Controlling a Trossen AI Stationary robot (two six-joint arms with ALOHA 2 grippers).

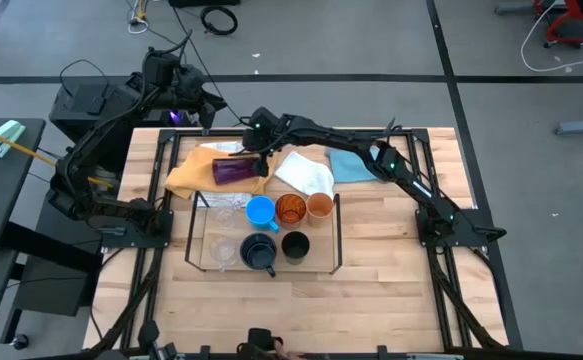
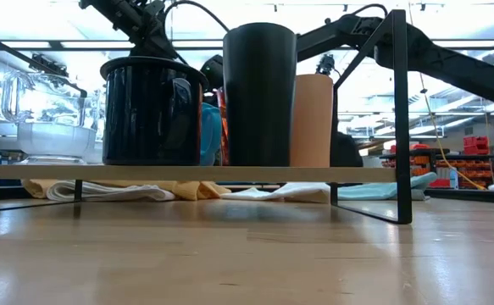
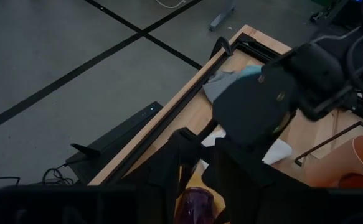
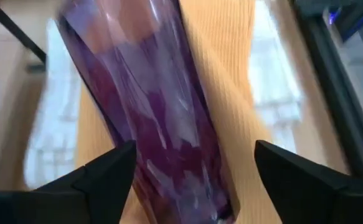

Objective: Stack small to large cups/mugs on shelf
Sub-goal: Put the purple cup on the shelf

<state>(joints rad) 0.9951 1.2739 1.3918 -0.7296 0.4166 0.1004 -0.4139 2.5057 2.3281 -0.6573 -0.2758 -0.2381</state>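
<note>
The purple tumbler slants between my right gripper's fingers, so next I squeeze it straight first, then open and take it squarely by the tumbler's base (image 4: pixel 197 208).
The purple tumbler (image 1: pixel 233 170) lies on its side on a yellow cloth (image 1: pixel 193 175) behind the shelf (image 1: pixel 203 262). My right gripper (image 4: pixel 193 149) is open over it, pointing down, one finger on each side of its wall; it also shows in the high view (image 1: pixel 254 157). On the shelf stand a light-blue mug (image 1: pixel 260 211), an amber tumbler (image 1: pixel 290 208), a small orange cup (image 1: pixel 319 206), a black cup (image 1: pixel 295 245), a navy mug (image 1: pixel 259 253) and clear cups (image 1: pixel 225 250). My left gripper (image 1: pixel 186 100) waits off the table's far left corner. My right gripper straddles the purple tumbler's side wall (image 4: pixel 169 124) from above, fingers across its length. One finger (image 4: pixel 109 171) stands right at the wall, and I cannot tell whether it touches. The other finger (image 4: pixel 293 177) is clearly apart from it. The tumbler rests on the yellow cloth.
A white cloth (image 1: pixel 306 172) and a blue cloth (image 1: pixel 351 165) lie behind the shelf, right of the yellow one. The shelf's black wire uprights (image 2: pixel 401 119) rise around the cups. Bare wooden tabletop (image 1: pixel 391 300) lies in front of the shelf.
</note>
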